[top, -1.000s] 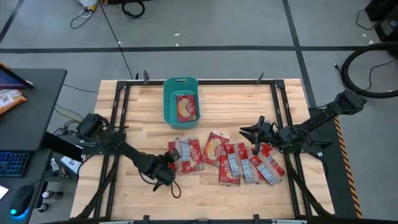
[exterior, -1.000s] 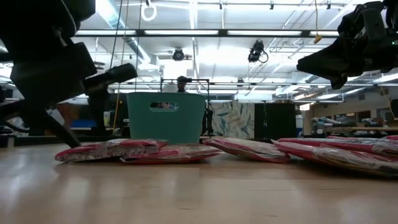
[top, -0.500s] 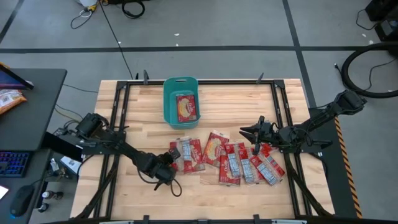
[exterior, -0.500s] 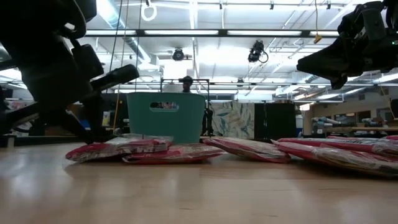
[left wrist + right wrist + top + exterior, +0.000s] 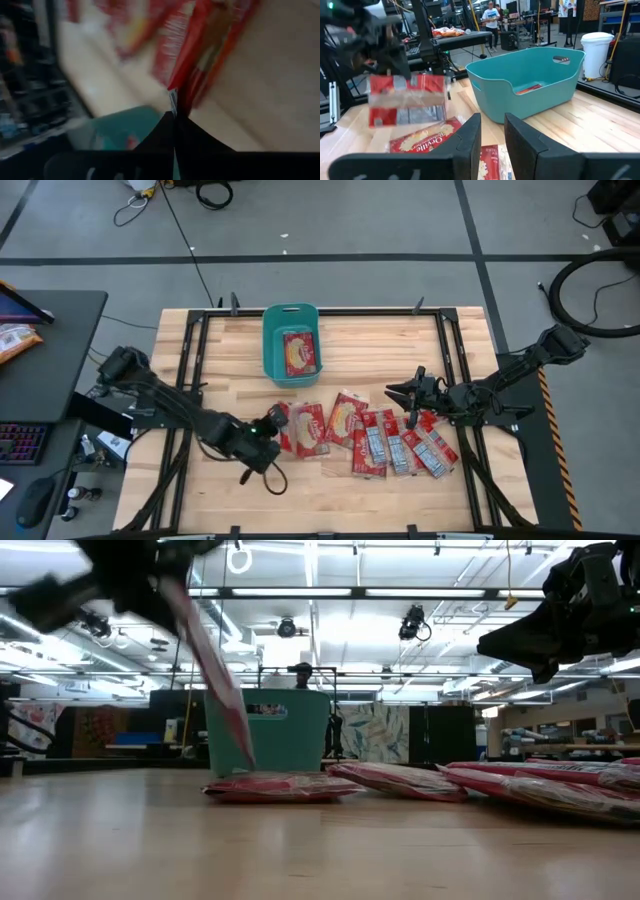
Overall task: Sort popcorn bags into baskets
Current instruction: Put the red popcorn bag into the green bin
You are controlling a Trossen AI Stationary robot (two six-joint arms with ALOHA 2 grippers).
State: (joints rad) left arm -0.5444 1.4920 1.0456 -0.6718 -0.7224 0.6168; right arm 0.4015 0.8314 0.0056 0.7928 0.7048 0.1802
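Note:
My left gripper is holding the red popcorn bag, and I will release it on top of the bag in the teal basket [image 5: 299, 348] [image 5: 131, 142].
My left gripper [image 5: 268, 423] is shut on a red popcorn bag [image 5: 215, 670] and holds it above the left end of the row of bags. Several more red popcorn bags [image 5: 375, 442] lie flat on the table in that row. The teal basket [image 5: 272, 340] stands at the far middle with one bag [image 5: 299, 352] lying in it. My right gripper [image 5: 408, 395] hovers open above the right part of the row, with nothing between its fingers [image 5: 470, 132]. My left gripper pinches the bag's edge [image 5: 173, 97] between its two shut fingers. The bag hangs slanting below the gripper, seemingly lifted off the table, with its lower end [image 5: 243, 752] near the basket's front in the low view.
Black frame rails [image 5: 190, 350] run along the table's left and right sides. Bare wood [image 5: 330, 500] lies along the near edge. A desk [image 5: 50, 330] with a keyboard stands left of the table. People [image 5: 492, 12] stand in the room beyond.
My left gripper has shut on the leftmost bag in the row and risen, going a little toward the far edge. The bag has come up off the table from lying flat and now hangs slanting below the gripper.

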